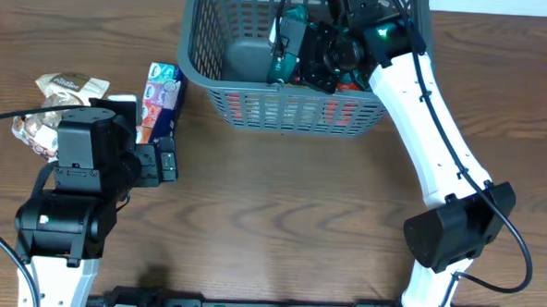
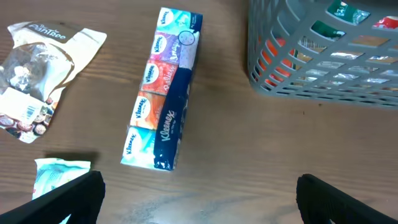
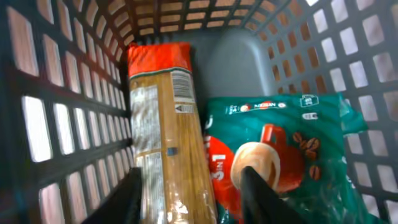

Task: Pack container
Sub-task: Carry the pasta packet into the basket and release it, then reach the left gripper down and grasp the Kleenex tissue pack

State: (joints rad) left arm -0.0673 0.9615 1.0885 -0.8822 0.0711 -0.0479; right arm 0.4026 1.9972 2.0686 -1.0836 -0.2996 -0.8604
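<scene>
I will next move my left gripper to the middle (image 1: 160, 108) (image 2: 163, 87) of the multi-pack of Kleenex tissues beside the basket and close it there.
The dark grey lattice basket (image 1: 285, 110) stands at the table's far middle; its corner shows in the left wrist view (image 2: 323, 74). My right gripper (image 3: 193, 200) is inside it, open, its fingers astride a long spaghetti packet (image 3: 163, 124) that lies on the floor along the wall. A green 3-in-1 coffee bag (image 3: 292, 143) lies beside the spaghetti. My left gripper (image 2: 200, 205) is open and empty, high over bare table. A multi-pack of Kleenex tissues (image 2: 165, 87) (image 1: 160, 98) lies ahead of it, left of the basket.
A clear crinkled snack bag (image 2: 37, 74) lies at the far left (image 1: 59, 90). A small light blue packet (image 2: 57, 175) lies by my left finger. The right arm reaches from the table's front right into the basket.
</scene>
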